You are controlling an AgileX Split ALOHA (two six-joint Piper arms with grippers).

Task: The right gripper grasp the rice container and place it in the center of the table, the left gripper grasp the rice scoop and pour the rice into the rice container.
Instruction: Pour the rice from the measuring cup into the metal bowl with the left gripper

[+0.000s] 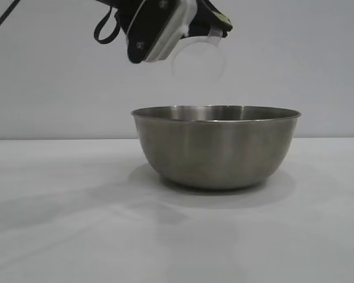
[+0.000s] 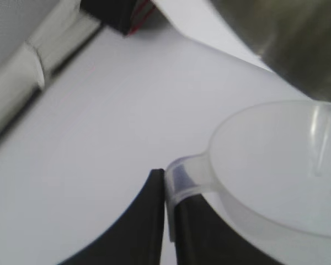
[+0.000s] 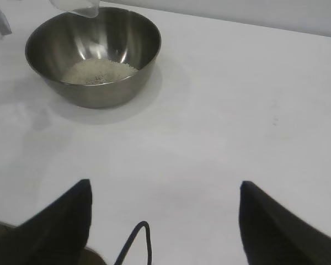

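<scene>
My left gripper should set the rice scoop down on the white table (image 1: 61,173) next to the rice container, on the side of that gripper's arm. The scoop is now above the container's rim.
The steel rice container (image 1: 215,147) stands mid-table on the white table (image 1: 59,224). A low mound of rice (image 3: 96,72) lies in its bottom. Above the container's rim my left gripper (image 1: 186,26) holds the translucent rice scoop (image 1: 197,62) tipped on its side. In the left wrist view the gripper (image 2: 166,185) is shut on the side handle of the scoop (image 2: 276,165), and no grains show inside it. My right gripper (image 3: 165,190) hovers open and holds nothing, well back from the container (image 3: 99,94).
A plain grey wall (image 1: 307,59) runs behind the table. A black cable loop (image 3: 140,237) hangs between the right fingers. Past the table's edge in the left wrist view are a black part with red lines (image 2: 118,14) and a pale strip (image 2: 22,83).
</scene>
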